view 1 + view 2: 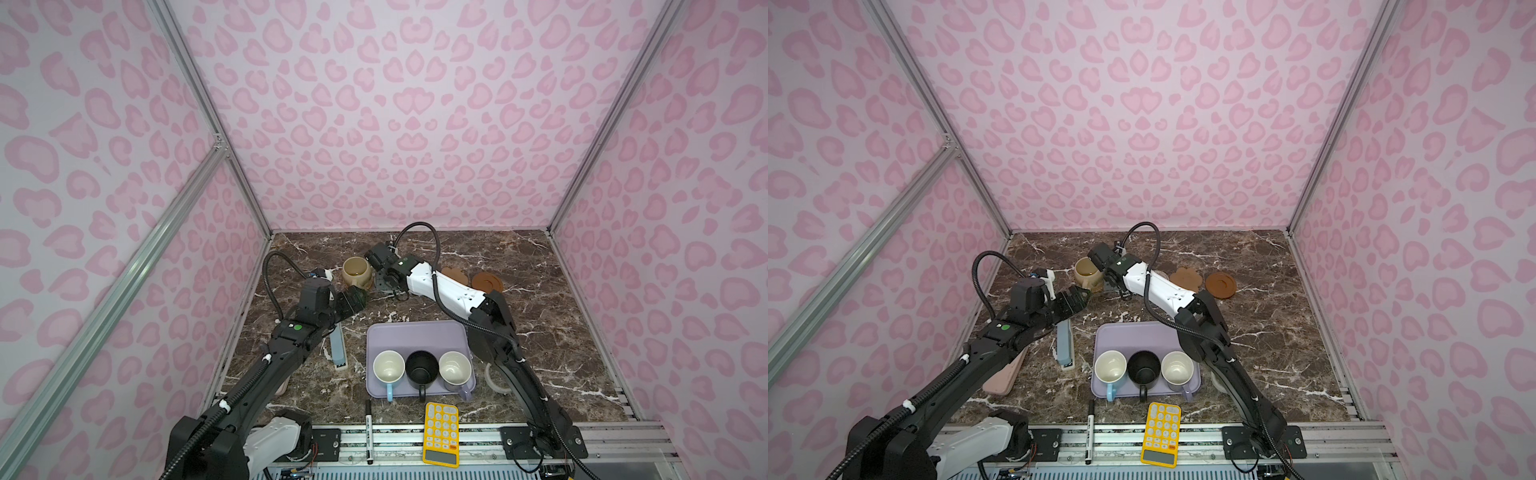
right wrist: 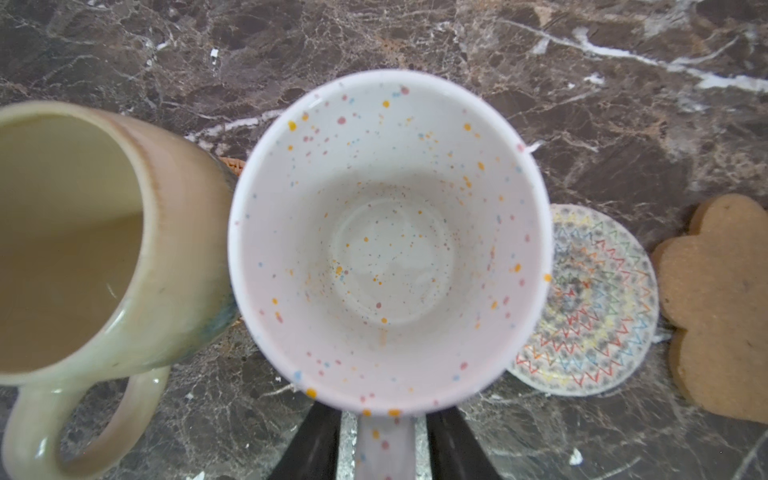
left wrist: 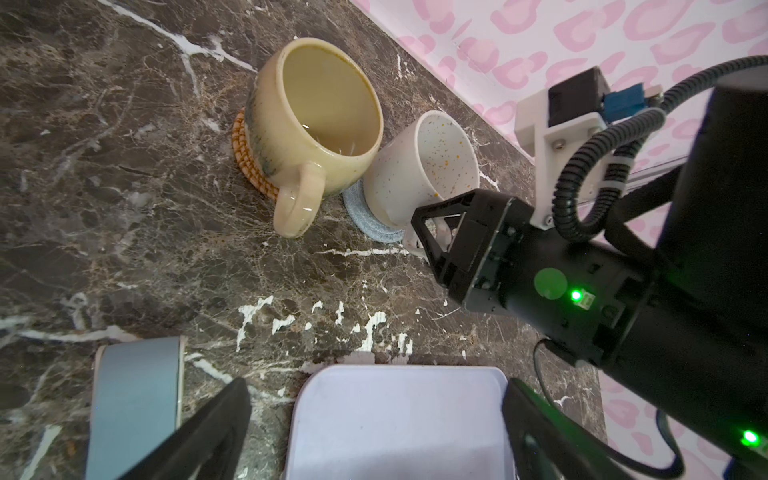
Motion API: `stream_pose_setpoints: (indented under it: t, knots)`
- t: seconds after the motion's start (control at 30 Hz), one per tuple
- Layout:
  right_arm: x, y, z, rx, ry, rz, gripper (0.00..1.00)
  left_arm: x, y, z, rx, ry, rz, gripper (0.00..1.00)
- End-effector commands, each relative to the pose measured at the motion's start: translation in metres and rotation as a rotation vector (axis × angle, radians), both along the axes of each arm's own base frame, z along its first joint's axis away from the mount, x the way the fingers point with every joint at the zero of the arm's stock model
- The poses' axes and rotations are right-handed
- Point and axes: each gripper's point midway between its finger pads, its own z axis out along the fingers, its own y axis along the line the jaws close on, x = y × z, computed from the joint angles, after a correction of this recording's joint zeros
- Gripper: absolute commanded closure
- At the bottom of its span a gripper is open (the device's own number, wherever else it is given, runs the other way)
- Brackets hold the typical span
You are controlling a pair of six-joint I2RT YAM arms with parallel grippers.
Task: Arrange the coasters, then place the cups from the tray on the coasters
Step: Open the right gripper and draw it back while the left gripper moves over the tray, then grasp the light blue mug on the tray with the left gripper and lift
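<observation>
Next, I close my left gripper on the handle of the light blue cup [image 1: 389, 392], which stands next to the black cup in the lavender tray.
The rounded beige-yellow cup [image 3: 316, 120] stands on the woven orange-tan coaster [image 3: 245, 162]. Beside it the white speckled cup [image 2: 386, 241] stands on the grey-blue coaster [image 3: 365, 216]. My right gripper [image 2: 384, 440] straddles the speckled cup's handle, open, with a gap on each side. A cream patterned coaster [image 2: 594, 299], a brown flower coaster [image 1: 454, 275] and an amber disc [image 1: 487, 281] lie bare to the right. The lavender tray [image 1: 415, 336] holds the light blue [image 1: 388, 368], black [image 1: 422, 369] and lavender [image 1: 455, 369] cups. My left gripper [image 3: 376, 395] hovers open and empty near the tray's far edge.
A grey-blue oblong box [image 1: 337, 349] lies left of the tray, with a pink case [image 1: 1005, 374] under my left arm. A yellow calculator [image 1: 441, 434] and a black marker [image 1: 368, 432] lie at the front edge. A translucent tape ring [image 1: 494, 376] sits right of the tray.
</observation>
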Motion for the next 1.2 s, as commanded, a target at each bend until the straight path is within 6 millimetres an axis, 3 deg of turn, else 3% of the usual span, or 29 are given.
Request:
stream_pose_setpoints:
  t: [0.0, 0.07, 0.2, 0.27, 0.47, 0.7, 0.93, 1.17]
  knots:
    - [-0.001, -0.005, 0.005, -0.020, 0.000, 0.008, 0.62, 0.001, 0.000, 0.007, -0.003, -0.016, 0.002, 0.04]
    - [-0.004, -0.005, 0.011, -0.019, 0.001, 0.018, 0.58, -0.003, -0.002, 0.010, -0.010, -0.010, -0.014, 0.04]
    - [-0.015, -0.009, 0.029, 0.004, -0.014, 0.046, 0.33, -0.017, -0.005, 0.016, 0.010, 0.013, -0.061, 0.04]
    - [-0.023, -0.012, 0.040, 0.041, -0.023, 0.057, 0.27, -0.027, -0.008, 0.020, 0.028, 0.019, -0.089, 0.04]
    - [-0.050, -0.029, 0.072, 0.094, -0.076, 0.102, 0.19, -0.063, -0.019, 0.029, 0.056, 0.015, -0.161, 0.04]
    - [-0.089, -0.061, 0.111, 0.100, -0.164, 0.159, 0.07, -0.106, -0.033, 0.025, 0.173, 0.080, -0.266, 0.04]
    - [-0.136, -0.091, 0.124, 0.190, -0.189, 0.249, 0.06, -0.153, -0.052, -0.001, 0.239, 0.189, -0.412, 0.04]
    - [-0.161, -0.115, 0.122, 0.222, -0.255, 0.306, 0.06, -0.188, -0.072, -0.026, 0.294, 0.259, -0.522, 0.04]
